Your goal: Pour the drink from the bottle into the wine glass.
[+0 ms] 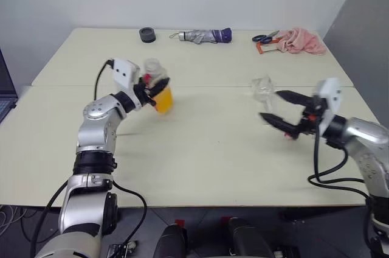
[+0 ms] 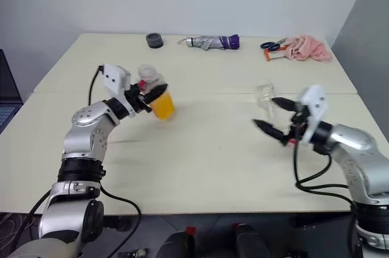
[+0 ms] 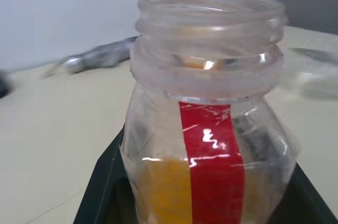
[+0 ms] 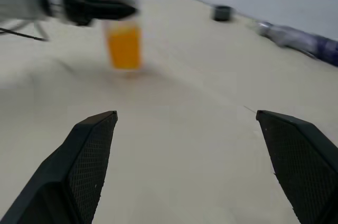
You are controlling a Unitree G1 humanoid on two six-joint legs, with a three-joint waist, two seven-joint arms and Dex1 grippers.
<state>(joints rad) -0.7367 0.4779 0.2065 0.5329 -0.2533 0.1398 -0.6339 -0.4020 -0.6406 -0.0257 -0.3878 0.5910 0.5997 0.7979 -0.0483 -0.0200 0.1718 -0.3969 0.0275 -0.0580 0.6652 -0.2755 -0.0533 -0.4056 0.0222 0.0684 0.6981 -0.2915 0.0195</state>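
Note:
My left gripper is going to the table just this side of the seam [image 1: 126, 108], straight before the black round object. It will set the bottle free there.
My left gripper [image 1: 150, 90] is shut on the bottle [image 1: 157, 89], holding it roughly upright just above the table at centre left. The bottle [image 3: 211, 129] is clear with a red label strip and an open mouth. The orange drink [image 1: 163, 100] fills its lower part. The wine glass [image 1: 262, 89] shows as a blurred clear shape at centre right; its stem and foot are hard to make out. My right gripper [image 1: 269, 104] is open, its fingertips beside the glass on the near side, nothing between them. In the right wrist view the right gripper [image 4: 186, 115] faces the bottle [image 4: 122, 44].
Along the table's far edge lie a black round object [image 1: 147, 34], a folded umbrella [image 1: 200, 36], scissors [image 1: 265, 39] and a pink cloth [image 1: 301, 41]. A seam [image 1: 206, 86] joins the two tabletops between the bottle and the glass. A grey wall stands at the right.

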